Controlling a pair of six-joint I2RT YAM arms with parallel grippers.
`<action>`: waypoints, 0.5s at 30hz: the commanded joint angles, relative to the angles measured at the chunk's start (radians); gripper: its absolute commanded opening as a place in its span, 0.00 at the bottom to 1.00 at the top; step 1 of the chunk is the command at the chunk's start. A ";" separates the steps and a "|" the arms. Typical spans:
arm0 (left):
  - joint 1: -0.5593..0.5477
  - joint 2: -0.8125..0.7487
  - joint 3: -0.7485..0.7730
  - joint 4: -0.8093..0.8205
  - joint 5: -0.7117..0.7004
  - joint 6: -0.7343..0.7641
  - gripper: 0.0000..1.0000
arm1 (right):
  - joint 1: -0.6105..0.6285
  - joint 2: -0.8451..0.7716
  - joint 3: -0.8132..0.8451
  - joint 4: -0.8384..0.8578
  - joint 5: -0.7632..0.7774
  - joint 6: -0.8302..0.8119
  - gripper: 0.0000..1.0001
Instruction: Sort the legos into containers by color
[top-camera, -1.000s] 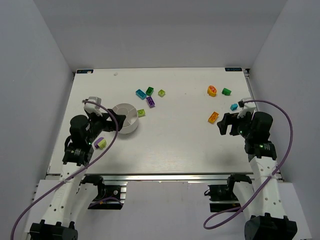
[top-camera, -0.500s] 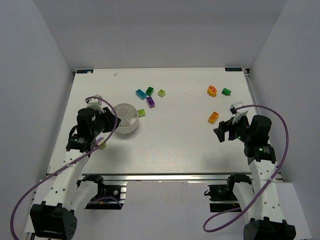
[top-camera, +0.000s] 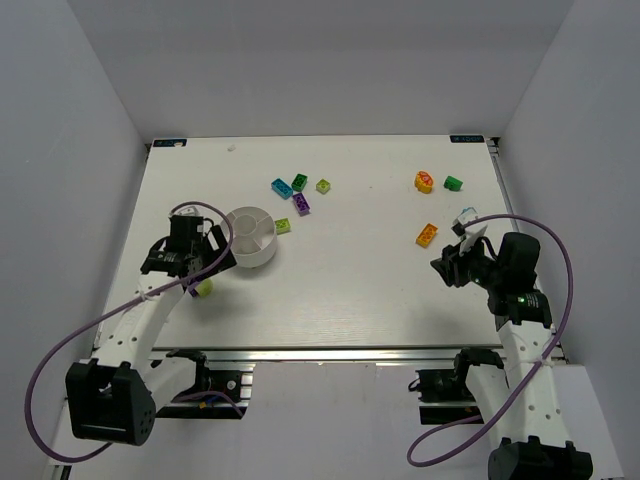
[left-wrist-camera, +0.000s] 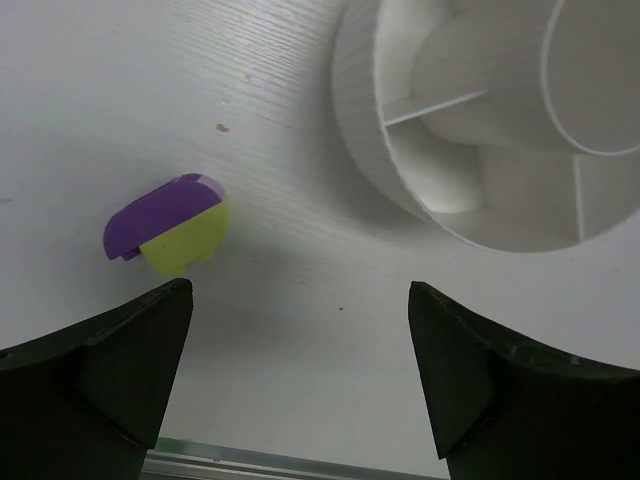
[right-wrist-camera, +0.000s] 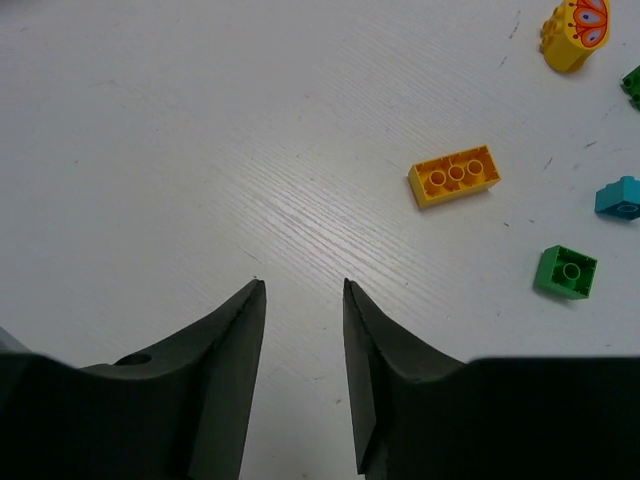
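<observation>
The fingers of my left gripper need to close on the middle of the purple-and-lime lego (top-camera: 200, 288) (left-wrist-camera: 172, 226) near the white divided bowl, one finger against each colour.
The white divided bowl (top-camera: 250, 237) (left-wrist-camera: 480, 120) stands left of centre, and the compartments I can see hold nothing. A purple-and-lime lego (left-wrist-camera: 170, 222) (top-camera: 203, 289) lies on the table near the bowl. My left gripper (left-wrist-camera: 300, 288) (top-camera: 200, 264) hovers open just beside that lego, empty. Blue (top-camera: 281, 187), dark green (top-camera: 299, 182), lime (top-camera: 323, 186) and purple (top-camera: 301, 204) legos lie behind the bowl, and another lime one (top-camera: 283, 226) touches its right side. My right gripper (right-wrist-camera: 303, 283) (top-camera: 446, 266) has a narrow gap with nothing in it, short of the orange lego (right-wrist-camera: 455, 175) (top-camera: 427, 235).
At the right lie a cyan lego (right-wrist-camera: 620, 197) (top-camera: 467, 213), a green one (right-wrist-camera: 566, 271) (top-camera: 453, 183) and a yellow-orange printed piece (right-wrist-camera: 575, 30) (top-camera: 424, 181). The table's near edge (left-wrist-camera: 250, 462) runs just below the left fingers. Grey walls enclose the table.
The left arm has come down toward the table, while the purple-and-lime lego stays on the table. The right gripper's jaws have drawn closer together and the arm has shifted slightly.
</observation>
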 joint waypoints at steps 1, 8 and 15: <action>0.006 0.028 0.041 -0.018 -0.113 0.023 0.98 | 0.011 0.001 0.031 -0.005 -0.034 -0.023 0.44; 0.015 -0.010 -0.005 0.158 -0.012 0.300 0.98 | 0.022 0.011 0.034 0.000 -0.025 -0.024 0.56; 0.013 -0.055 -0.023 0.211 -0.093 0.572 0.95 | 0.053 0.047 0.042 -0.005 -0.019 -0.026 0.60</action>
